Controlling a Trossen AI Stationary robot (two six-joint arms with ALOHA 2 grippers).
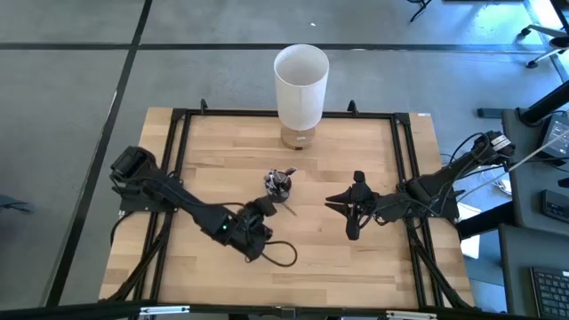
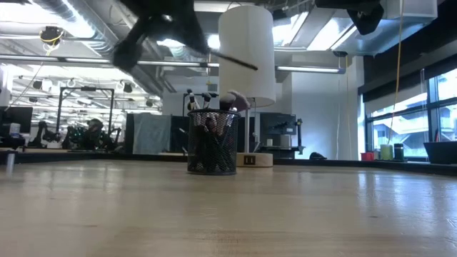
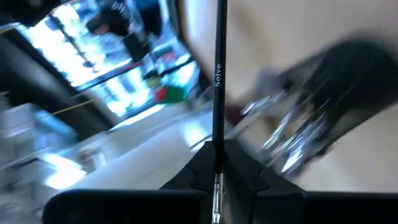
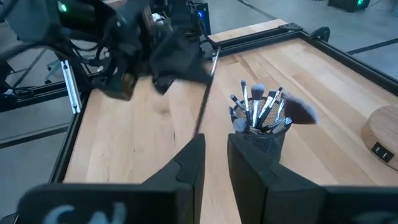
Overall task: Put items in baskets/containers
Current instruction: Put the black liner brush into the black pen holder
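Next, I let go of the thin dark brush, now in the air above the cup's rim, with my left gripper among the makeup brushes in the small dark mesh cup [image 1: 277,183] [image 3: 316,107].
A small dark mesh cup [image 1: 278,184] [image 2: 212,153] [image 4: 261,135] stands upright near the table's middle. Several makeup brushes stick up out of it, bristles up. My left gripper [image 1: 262,215] [image 3: 217,160] hovers just on the near side of the cup, shut on one thin dark brush [image 1: 286,211] [image 2: 235,60] [image 4: 204,107]. The low view shows this brush in the air, higher than the cup's rim. My right gripper [image 1: 336,202] [image 4: 216,146] waits right of the cup, holding nothing, with a narrow gap between its fingers. My left gripper pinches the brush between its two fingers on the dark handle [image 3: 218,140], just ahead of the silver ferrule [image 3: 216,186]. The long handle runs on past the fingertips. The brush is lifted clear of the table and slants down toward the right.
A tall white cylindrical lamp [image 1: 300,80] [image 2: 246,53] on a wooden base stands at the table's far edge behind the cup. A black frame [image 1: 178,133] runs along the table's sides. Bare wood lies between the cup and the near edge.
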